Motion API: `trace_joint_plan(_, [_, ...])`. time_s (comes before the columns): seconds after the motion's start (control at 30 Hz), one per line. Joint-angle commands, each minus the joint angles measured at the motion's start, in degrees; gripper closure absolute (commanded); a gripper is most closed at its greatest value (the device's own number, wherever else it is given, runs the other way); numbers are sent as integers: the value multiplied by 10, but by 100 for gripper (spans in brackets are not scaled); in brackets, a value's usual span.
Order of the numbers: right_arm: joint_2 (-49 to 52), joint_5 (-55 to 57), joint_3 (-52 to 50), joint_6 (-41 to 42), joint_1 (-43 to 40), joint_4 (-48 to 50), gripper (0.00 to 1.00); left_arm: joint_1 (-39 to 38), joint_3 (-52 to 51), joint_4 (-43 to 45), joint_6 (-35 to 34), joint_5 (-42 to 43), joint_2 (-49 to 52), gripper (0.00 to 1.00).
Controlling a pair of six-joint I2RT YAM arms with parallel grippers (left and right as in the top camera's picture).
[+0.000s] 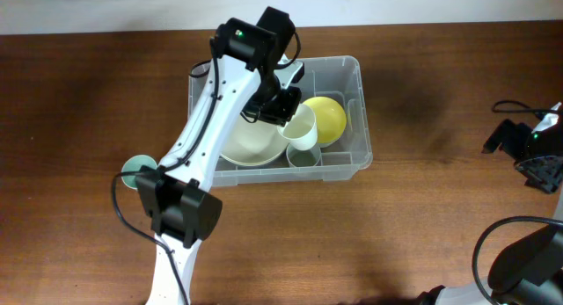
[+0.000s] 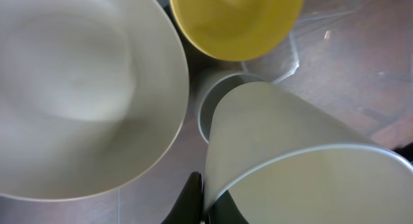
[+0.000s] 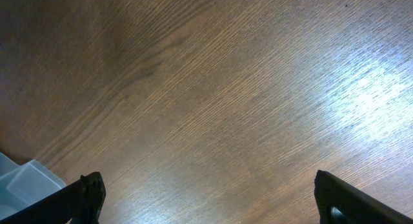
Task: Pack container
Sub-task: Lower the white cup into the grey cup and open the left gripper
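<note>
I will use my left gripper to set the cream cup down inside the small pale cup (image 1: 303, 152) (image 2: 224, 106) beside the yellow bowl. The cream cup is now tilted above the small cup.
The clear plastic container (image 1: 352, 81) stands at the table's centre. Inside it lie a large cream bowl (image 1: 251, 147), a yellow bowl (image 1: 327, 118) and a small pale cup (image 1: 303, 158). My left gripper (image 1: 286, 107) reaches into the container and is shut on the rim of a cream cup (image 1: 302, 129), held tilted above the small cup. In the left wrist view the fingers (image 2: 208, 201) pinch the cream cup's wall (image 2: 277, 140), with the cream bowl (image 2: 77, 88) at left and the yellow bowl (image 2: 235, 20) above. My right gripper (image 3: 210, 198) is open over bare table at the far right.
A small teal round object (image 1: 136, 169) lies on the table left of the container, partly behind the left arm. A corner of the container (image 3: 22, 179) shows at the lower left of the right wrist view. The right arm (image 1: 532, 151) rests at the right edge.
</note>
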Motion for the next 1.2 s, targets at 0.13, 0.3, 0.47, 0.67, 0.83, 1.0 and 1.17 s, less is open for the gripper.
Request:
trace_joint_plan(0.13, [-4,-1,-2,-4,-1,1,1,-1,-3,-26,9,-2,38,99])
trace_joint_plan(0.3, [-4,-1,-2,-4,-1,2,1,-1,-3,-21,9,-2,42,99])
trace_joint_plan(0.47, [-4,-1,-2,-4,-1,1,1,-1,-3,-19,9,-2,43,99])
trace_joint_plan(0.67, [-4,-1,-2,-4,-1,2,1,-5,-16,-14,9,-2,43,99])
trace_joint_plan(0.83, [-4,-1,-2,-4,-1,1,1,-9,-40,3,9,-2,43,99])
trace_joint_plan(1.0, [-4,-1,-2,-4,-1,1,1,-15,-47,9,9,-2,43,99])
trace_joint_plan(1.17, [-4,-1,-2,-4,-1,1,1,-17,-47,14,9,-2,43,83])
